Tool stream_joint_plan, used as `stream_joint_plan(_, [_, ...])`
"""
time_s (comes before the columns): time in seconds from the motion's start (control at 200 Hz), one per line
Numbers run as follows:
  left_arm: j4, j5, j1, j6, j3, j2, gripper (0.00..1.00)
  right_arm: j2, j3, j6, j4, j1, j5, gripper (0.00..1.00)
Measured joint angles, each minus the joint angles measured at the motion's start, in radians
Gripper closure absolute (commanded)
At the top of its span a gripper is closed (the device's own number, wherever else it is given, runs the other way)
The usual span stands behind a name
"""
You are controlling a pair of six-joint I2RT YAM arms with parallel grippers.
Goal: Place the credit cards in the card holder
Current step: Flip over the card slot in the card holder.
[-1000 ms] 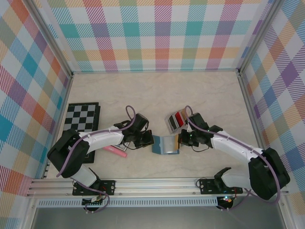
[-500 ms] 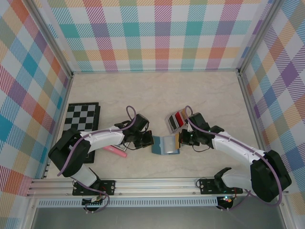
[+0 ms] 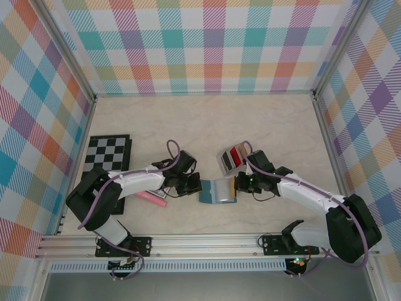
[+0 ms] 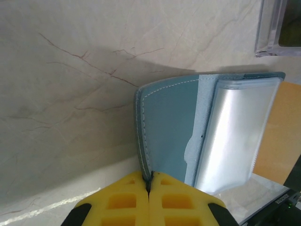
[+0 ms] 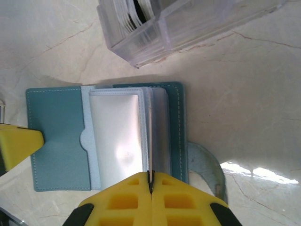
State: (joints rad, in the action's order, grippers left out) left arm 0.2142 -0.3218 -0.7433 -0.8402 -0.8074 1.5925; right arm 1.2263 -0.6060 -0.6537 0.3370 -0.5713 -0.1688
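Observation:
The clear sleeves lie away from the cover edge in the robot's left gripper, so the left gripper needs to open and take that cover edge (image 5: 31,162) again once the card flips a sleeve over.
The teal card holder (image 3: 213,190) lies open on the table, its clear sleeves (image 4: 233,136) facing up. My left gripper (image 3: 196,186) is shut on the edge of the holder's left cover (image 4: 148,181). My right gripper (image 3: 237,185) is shut on a thin tan credit card (image 4: 280,136). That card stands edge-on (image 5: 149,141) among the sleeves near the holder's right cover (image 5: 176,132). More credit cards, red and black, sit in a clear box (image 3: 230,158) just behind the holder.
The clear box (image 5: 178,23) stands close behind the holder's far edge. A pink stick (image 3: 152,199) lies just in front of my left forearm, beside the black-and-white chessboard (image 3: 108,155). Metal rails and checked walls close in the table.

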Motion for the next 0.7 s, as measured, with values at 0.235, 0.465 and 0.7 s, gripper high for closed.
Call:
stream_joint_plan(0.235, [0.000, -0.001, 0.000, 0.003, 0.000, 0.005, 1.00, -0.040, -0.012, -0.015, 0.013, -0.003, -0.002, 0.95])
stream_joint_plan(0.465, [-0.002, -0.003, 0.000, 0.008, 0.000, 0.006, 1.00, -0.033, -0.066, -0.026, 0.010, -0.041, -0.061, 0.94])
stream_joint_plan(0.7, [-0.009, -0.011, 0.000, 0.019, 0.000, 0.011, 1.00, 0.089, -0.104, -0.071, -0.068, -0.113, -0.095, 0.94])
